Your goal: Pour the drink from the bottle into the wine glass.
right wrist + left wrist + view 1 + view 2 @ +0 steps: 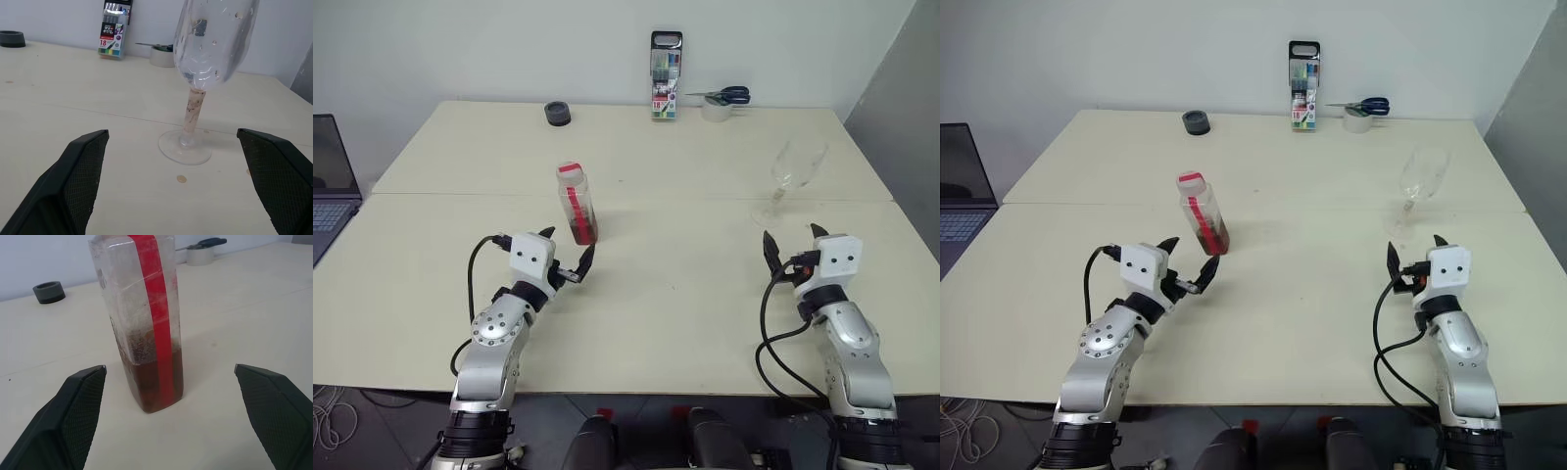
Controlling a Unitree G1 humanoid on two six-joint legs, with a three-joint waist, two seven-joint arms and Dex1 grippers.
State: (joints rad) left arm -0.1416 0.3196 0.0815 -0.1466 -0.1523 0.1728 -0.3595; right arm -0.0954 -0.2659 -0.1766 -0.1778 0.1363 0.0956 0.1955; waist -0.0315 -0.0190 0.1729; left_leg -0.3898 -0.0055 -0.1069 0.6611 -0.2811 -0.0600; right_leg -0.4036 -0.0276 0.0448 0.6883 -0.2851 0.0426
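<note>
Next, I should close my left gripper around the bottle's upper body (577,205) (139,291), under its whitish, red-taped cap and just above the drink.
The bottle (576,201) stands upright left of the table's middle, clear plastic with a whitish, red-taped cap and a red label strip (157,313). The drink (154,382), reddish brown, fills only its lower part. My left gripper (566,253) is open just short of the bottle, its two black fingers (73,416) spread wider than the bottle and not touching it. The wine glass (790,176) stands upright on the right, empty, with droplets inside its bowl (212,39). Just in front of its foot (185,149), my right gripper (793,242) is open and apart from the glass.
At the table's back edge stand a tall pack of markers (666,74), a roll of tape with scissors on it (719,101) and a small dark round object (557,114). A laptop (331,181) sits off the left side. A seam runs across the table (705,294).
</note>
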